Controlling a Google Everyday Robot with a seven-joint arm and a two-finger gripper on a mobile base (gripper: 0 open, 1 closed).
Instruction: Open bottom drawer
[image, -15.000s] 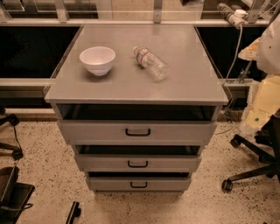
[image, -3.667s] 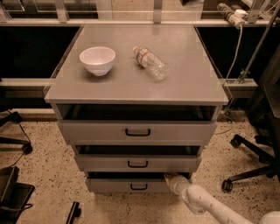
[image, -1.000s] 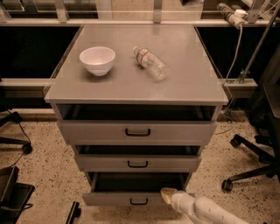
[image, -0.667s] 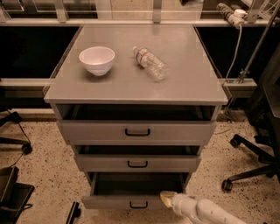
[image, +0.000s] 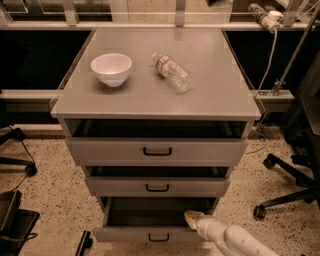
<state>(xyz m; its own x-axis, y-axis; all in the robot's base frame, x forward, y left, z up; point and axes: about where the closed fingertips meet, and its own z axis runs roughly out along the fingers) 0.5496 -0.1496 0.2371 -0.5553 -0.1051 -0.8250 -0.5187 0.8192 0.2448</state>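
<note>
The robot's gripper should release the front of the bottom drawer, which now stands pulled out, farther out over the speckled floor before the grey metal cabinet (image: 158, 244).
The grey metal cabinet (image: 155, 100) has three drawers. The bottom drawer (image: 150, 234) stands pulled out toward me, its dark inside showing, with a small black loop handle (image: 158, 237) on its flat front. My gripper (image: 192, 218) reaches in from the lower right on a white arm (image: 235, 242). Its pale tip sits at the drawer's right front corner, on or just inside the top edge of the front.
A white bowl (image: 111, 68) and a clear plastic bottle (image: 172, 72) lying on its side rest on the cabinet top. Office chair bases stand on the speckled floor at right (image: 280, 195) and left (image: 15, 150). A dark object (image: 15, 225) sits at bottom left.
Since 15 s ago the arm came in from the lower right and the bottom drawer has slid out. Over the last second the drawer moved a little farther out with the gripper.
</note>
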